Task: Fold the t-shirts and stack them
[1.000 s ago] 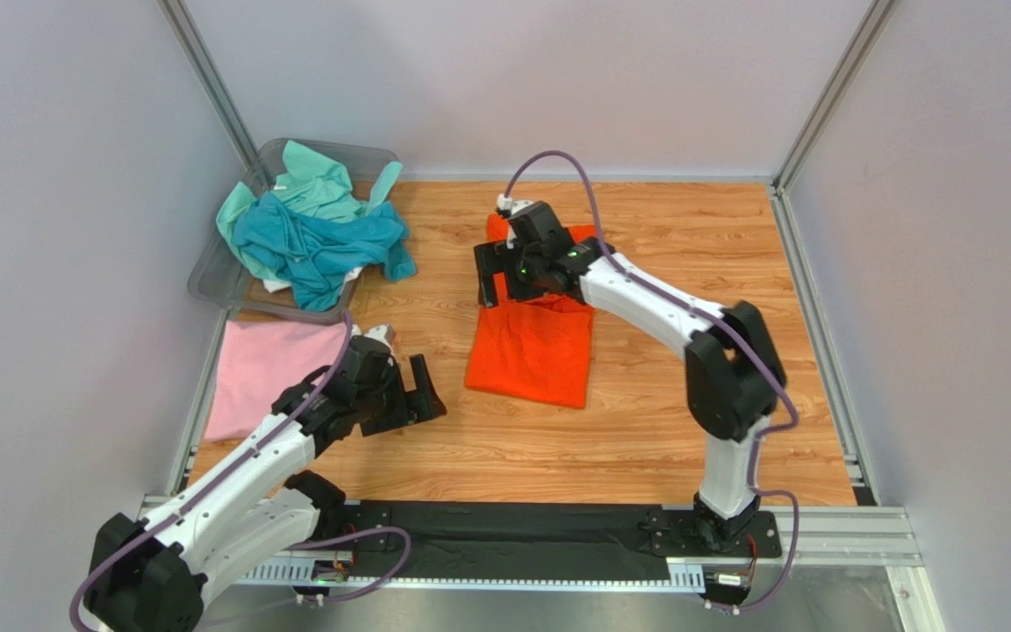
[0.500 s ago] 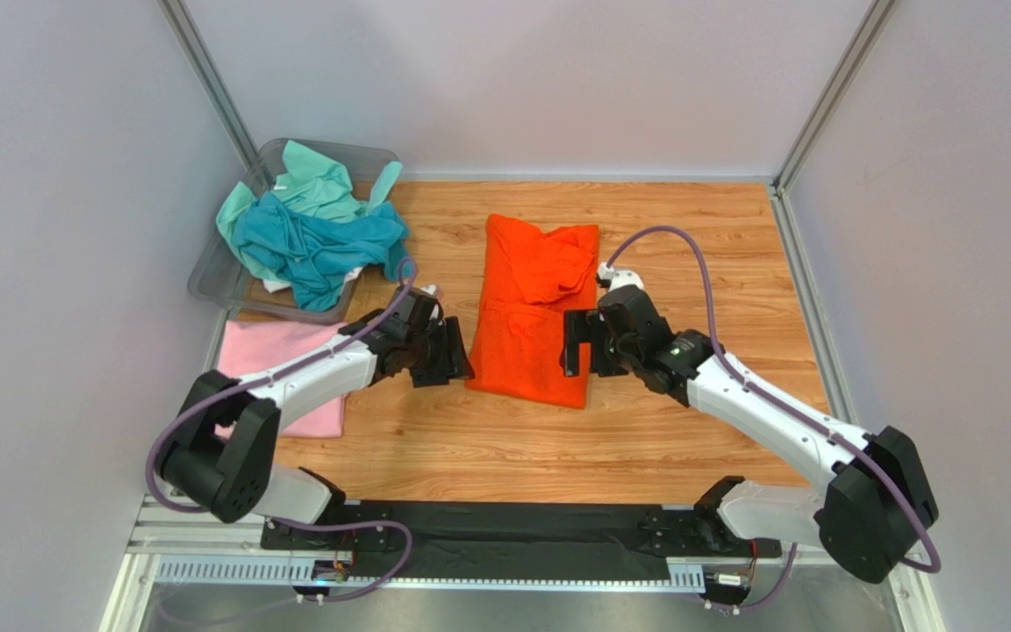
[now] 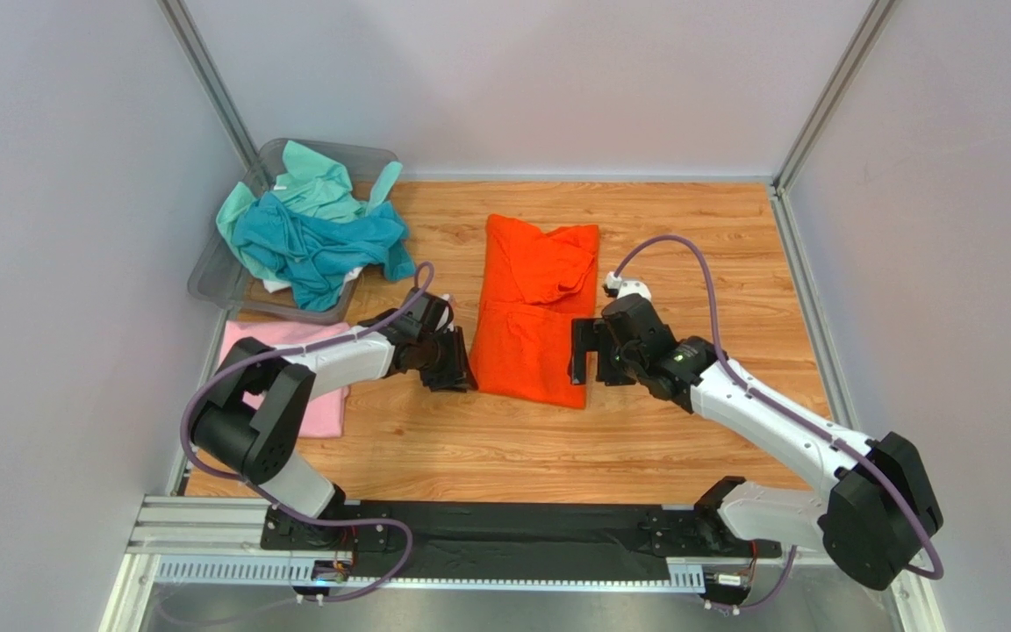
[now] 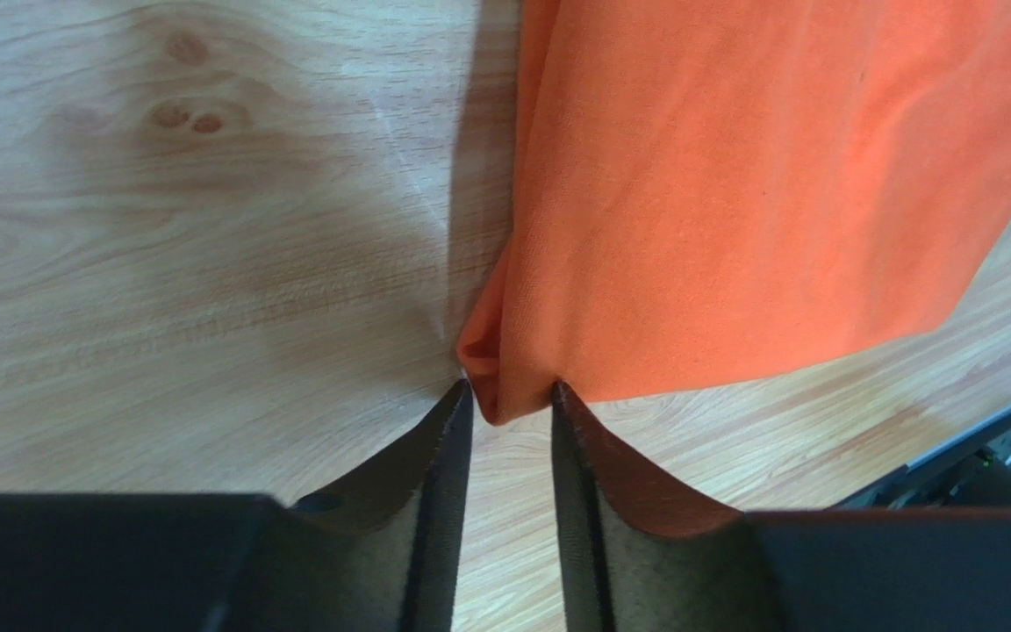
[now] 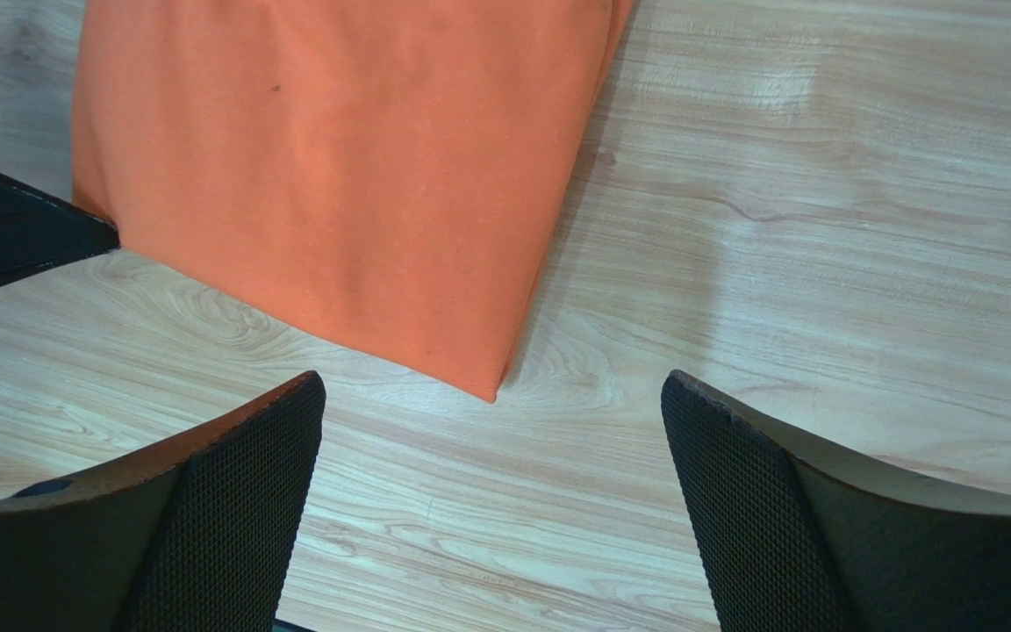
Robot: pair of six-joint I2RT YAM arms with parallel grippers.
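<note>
Next, my right gripper closes on the orange t-shirt's free near corner (image 3: 583, 406) (image 5: 492, 396), at the other end of the t-shirt's near edge from my left gripper.
The orange t-shirt (image 3: 531, 316) lies folded lengthwise in the middle of the table, also showing in the upper part of the left wrist view (image 4: 761, 184) and the right wrist view (image 5: 340, 171). My left gripper (image 3: 456, 362) is at its near left corner, and its narrow jaws (image 4: 511, 391) pinch that bunched corner. My right gripper (image 3: 582, 356) stands wide open (image 5: 491, 382) just short of the near right corner, touching nothing. The pink t-shirt (image 3: 250, 349) lies flat at the left edge, partly under my left arm. Teal (image 3: 313, 244) and mint green (image 3: 313, 178) t-shirts lie crumpled in the bin.
The grey see-through bin (image 3: 214, 277) stands in the far left corner. Metal rails and grey walls bound the wooden table (image 3: 682, 237). My left gripper's finger (image 5: 10, 231) shows at the left edge of the right wrist view.
My left arm swung in from the near left to the orange shirt's corner and its jaws narrowed onto it. My right arm drew back from the shirt's far end to its near right corner.
</note>
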